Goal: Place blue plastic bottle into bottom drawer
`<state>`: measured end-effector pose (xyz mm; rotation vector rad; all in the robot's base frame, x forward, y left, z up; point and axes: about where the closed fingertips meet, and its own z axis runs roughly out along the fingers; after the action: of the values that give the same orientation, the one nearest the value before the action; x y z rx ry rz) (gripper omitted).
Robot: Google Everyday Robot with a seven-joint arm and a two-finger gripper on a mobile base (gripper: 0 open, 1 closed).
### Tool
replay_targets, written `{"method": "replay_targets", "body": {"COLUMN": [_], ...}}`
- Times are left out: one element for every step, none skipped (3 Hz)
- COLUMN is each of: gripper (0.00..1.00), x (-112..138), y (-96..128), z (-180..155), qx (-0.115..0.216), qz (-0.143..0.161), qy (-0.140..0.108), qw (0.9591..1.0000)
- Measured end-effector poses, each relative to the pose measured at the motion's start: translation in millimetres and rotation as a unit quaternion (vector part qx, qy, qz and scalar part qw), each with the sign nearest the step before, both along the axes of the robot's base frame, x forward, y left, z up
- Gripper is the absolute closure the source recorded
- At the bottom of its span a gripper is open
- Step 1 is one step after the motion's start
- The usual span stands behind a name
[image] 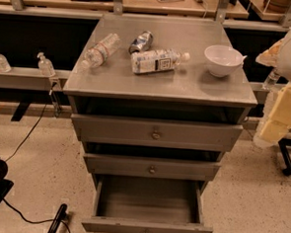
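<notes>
The blue plastic bottle's label (168, 60), on the half toward its white cap, is the next place my gripper should go to and close on.
The blue plastic bottle (156, 61) lies on its side on the grey cabinet top (187, 86), near the middle, with its white cap pointing right. The bottom drawer (149, 203) is pulled wide open and looks empty inside; its front panel with a small knob is at the lower edge of the view. White and yellow segments of my arm (284, 104) show at the right edge, beside the cabinet and apart from the bottle. The gripper itself is partly in view.
A slimmer clear bottle (101, 50) and a crushed can (141, 41) lie left of and behind the blue bottle. A white bowl (223, 60) stands at the right. The two upper drawers (155, 134) stand slightly out. Cables (31, 131) run across the floor at the left.
</notes>
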<state>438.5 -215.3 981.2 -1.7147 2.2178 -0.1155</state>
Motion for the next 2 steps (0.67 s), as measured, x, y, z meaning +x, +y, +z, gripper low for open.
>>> {"method": "replay_targets", "body": {"gripper": [0.0, 0.0], "x": [0, 31], "y": [0, -3], "z": [0, -2], "qx": [0.0, -0.003], "qz": [0.0, 0.021], "qy": [-0.001, -0.01], "qw": [1.0, 0.9997]}}
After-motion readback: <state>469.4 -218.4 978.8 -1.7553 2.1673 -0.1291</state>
